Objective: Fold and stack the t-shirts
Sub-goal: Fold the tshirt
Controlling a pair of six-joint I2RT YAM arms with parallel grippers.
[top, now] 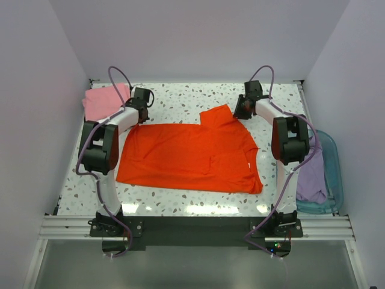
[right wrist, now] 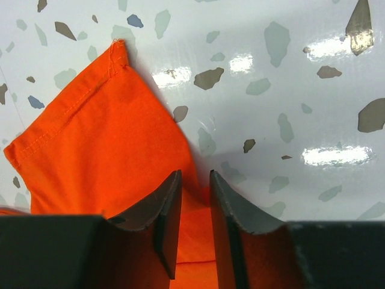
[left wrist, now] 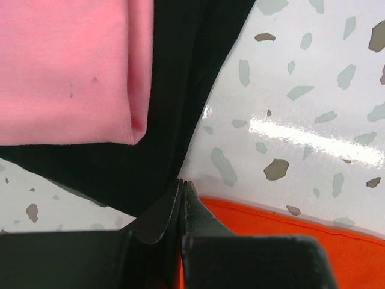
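Note:
Only a sliver of the orange-red t-shirt's corner is pinched in my left gripper, so I need to open its fingers and take more of that corner (left wrist: 209,206) before I fold.
The orange-red t-shirt (top: 192,156) lies spread flat on the speckled table (top: 180,102). My left gripper (top: 139,114) is at its back left corner. In the left wrist view its jaws (left wrist: 182,183) are pressed together with a sliver of orange cloth (left wrist: 289,241) between them. My right gripper (top: 242,113) is at the shirt's back right, by the sleeve. Its jaws (right wrist: 195,174) stand apart over the orange cloth's (right wrist: 102,156) edge. The pink t-shirt (top: 105,99) lies folded at the back left, on the black t-shirt (left wrist: 174,72). The pale lavender t-shirt (top: 313,174) is in the basket.
The translucent blue basket (top: 334,162) stands off the table's right edge beside the right arm. White walls close the table on the left, back and right. The pink shirt (left wrist: 66,66) and black shirt lie just beyond my left gripper.

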